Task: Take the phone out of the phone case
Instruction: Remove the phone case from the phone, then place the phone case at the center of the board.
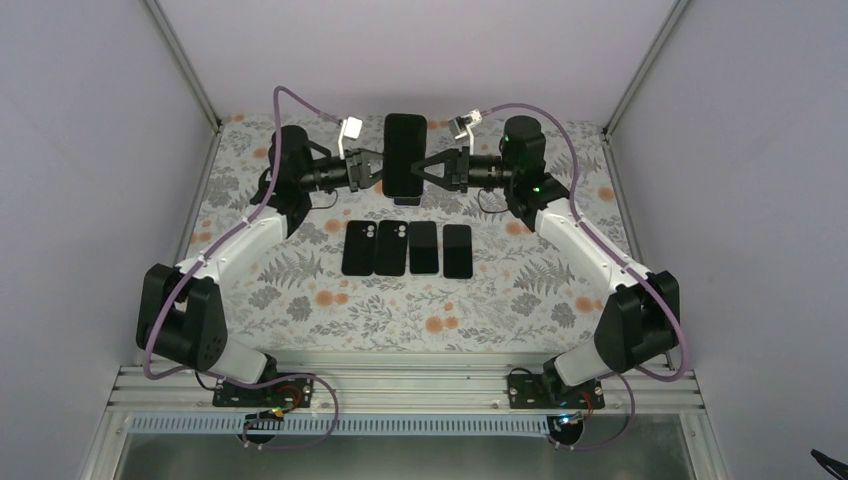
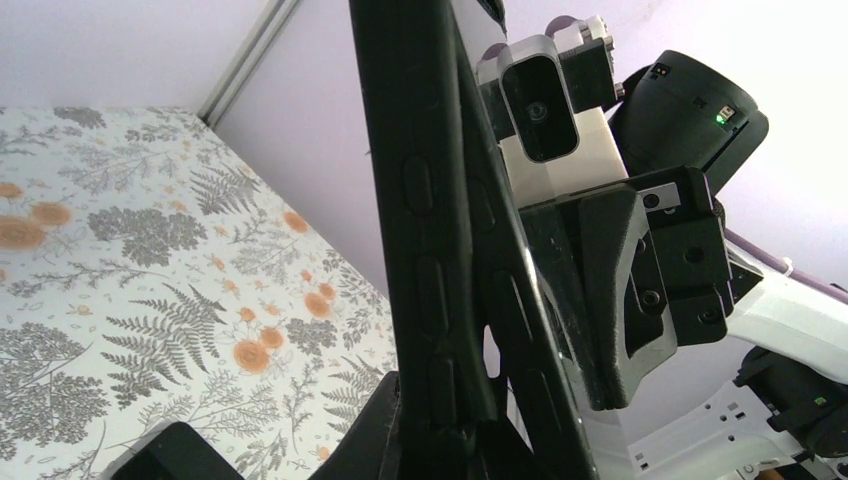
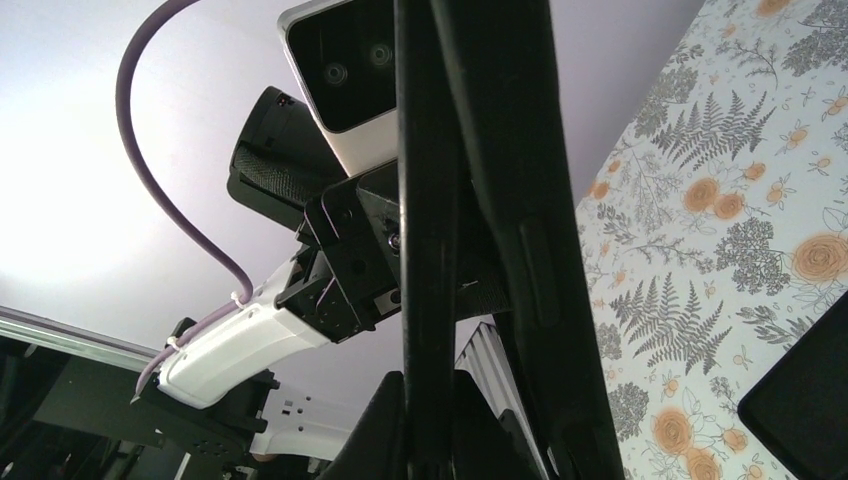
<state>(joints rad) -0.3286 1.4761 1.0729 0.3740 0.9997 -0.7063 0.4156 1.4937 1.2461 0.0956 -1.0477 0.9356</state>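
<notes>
My left gripper will put the black case down on the floral table cover [image 1: 325,247], against the outermost empty case in the row.
My right gripper holds a black phone and my left gripper its black case [image 1: 405,152], upright in the air at the back middle of the table. My left gripper [image 1: 372,168] grips the case's left edge and my right gripper [image 1: 436,168] the phone's right edge. In the left wrist view my left gripper [image 2: 468,440] is shut on the case [image 2: 420,200], the slab with raised button covers. A narrow gap separates it from the glossy phone [image 2: 535,330] beside it. In the right wrist view my right gripper [image 3: 430,420] is shut on the thin phone edge [image 3: 428,200], with the case [image 3: 520,200] angled off to the right.
Several black phones or cases lie flat in a row on the floral table cover [image 1: 300,290], from one at the left [image 1: 358,248] to one at the right [image 1: 457,251], in front of the held phone. A small object [image 1: 406,200] lies under it. Grey walls enclose the table.
</notes>
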